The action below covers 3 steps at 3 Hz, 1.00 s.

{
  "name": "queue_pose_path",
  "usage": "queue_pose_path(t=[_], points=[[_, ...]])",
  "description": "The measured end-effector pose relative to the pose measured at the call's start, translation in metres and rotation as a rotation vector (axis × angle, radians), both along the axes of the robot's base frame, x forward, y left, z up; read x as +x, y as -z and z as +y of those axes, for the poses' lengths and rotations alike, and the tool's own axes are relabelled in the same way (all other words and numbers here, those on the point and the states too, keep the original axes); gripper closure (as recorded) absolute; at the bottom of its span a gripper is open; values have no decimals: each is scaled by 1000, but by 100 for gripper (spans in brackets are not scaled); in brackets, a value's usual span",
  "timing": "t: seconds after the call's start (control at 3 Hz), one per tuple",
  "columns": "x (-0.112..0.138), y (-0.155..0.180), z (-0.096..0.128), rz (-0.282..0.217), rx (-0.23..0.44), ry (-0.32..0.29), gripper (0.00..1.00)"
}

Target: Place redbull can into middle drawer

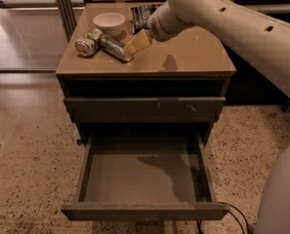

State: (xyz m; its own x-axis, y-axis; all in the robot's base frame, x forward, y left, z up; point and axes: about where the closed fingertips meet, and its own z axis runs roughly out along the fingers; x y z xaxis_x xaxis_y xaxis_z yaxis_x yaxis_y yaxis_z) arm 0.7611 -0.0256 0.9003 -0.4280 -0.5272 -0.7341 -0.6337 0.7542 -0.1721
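My gripper should go to the near end of the redbull can (120, 52), the can's end farther from the white bowl. It will close there.
The redbull can (114, 48) is slim and silvery and lies on its side on the cabinet top (193, 57), at the left. My gripper (136, 44) hangs just above the cabinet top, its yellowish tip right at the can's near right end. Whether it touches the can cannot be told. The middle drawer (144, 211) is pulled wide open below, its flat bottom bare and in my arm's shadow.
A stubby green-and-white can (87, 42) lies against the redbull can's left side. A white bowl (109, 22) stands behind them, and a dark snack bag (142, 12) lies at the back. A closed drawer front with pale scuffs (144, 109) is above the open drawer.
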Motion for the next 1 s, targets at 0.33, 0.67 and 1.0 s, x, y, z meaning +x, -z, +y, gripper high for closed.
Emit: queue_pose_path(t=[0.33, 0.67, 1.0], points=[[0, 5, 2, 22, 20, -16, 0], [9, 17, 22, 59, 37, -63, 0], [16, 32, 46, 100, 60, -111, 0]])
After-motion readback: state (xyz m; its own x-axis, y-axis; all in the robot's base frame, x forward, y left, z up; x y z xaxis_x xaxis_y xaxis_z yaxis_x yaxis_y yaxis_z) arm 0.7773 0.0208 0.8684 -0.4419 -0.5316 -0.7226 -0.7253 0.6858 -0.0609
